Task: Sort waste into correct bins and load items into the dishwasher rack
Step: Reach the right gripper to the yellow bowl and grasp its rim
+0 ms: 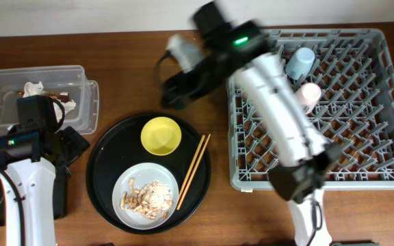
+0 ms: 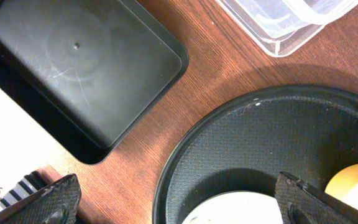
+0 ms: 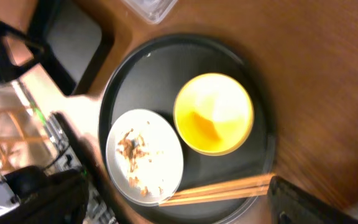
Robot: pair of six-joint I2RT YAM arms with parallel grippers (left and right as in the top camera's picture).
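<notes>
I need to next move my right gripper to the yellow bowl's rim (image 1: pixel 172 149) (image 3: pixel 188 140) and close it there, since the bowl belongs in the dishwasher rack.
The plate (image 1: pixel 146 193) with beige food scraps (image 1: pixel 149 195) lies on the round black tray (image 1: pixel 108 171), beside the yellow bowl (image 1: pixel 161 135) and the chopsticks (image 1: pixel 193 171). The tissue and brown wrapper (image 1: pixel 36 90) lie in the clear tub (image 1: pixel 81 102). The blue cup (image 1: pixel 299 63) and pink cup (image 1: pixel 309 96) stand in the dishwasher rack (image 1: pixel 361 116). The flat black tray (image 2: pixel 73 68) sits under my left arm. My left gripper (image 2: pixel 179 202) is open and empty over the round tray's left rim. My right gripper (image 3: pixel 179 199) is open and empty above the round tray's far rim, and shows in the overhead view (image 1: pixel 176 89) left of the rack.
In the right wrist view the bowl (image 3: pixel 213 113) and plate (image 3: pixel 145 155) lie below. My right arm crosses over the rack's left part. The tub's corner (image 2: pixel 291 25) shows in the left wrist view. Bare wood lies between the tub and the round tray.
</notes>
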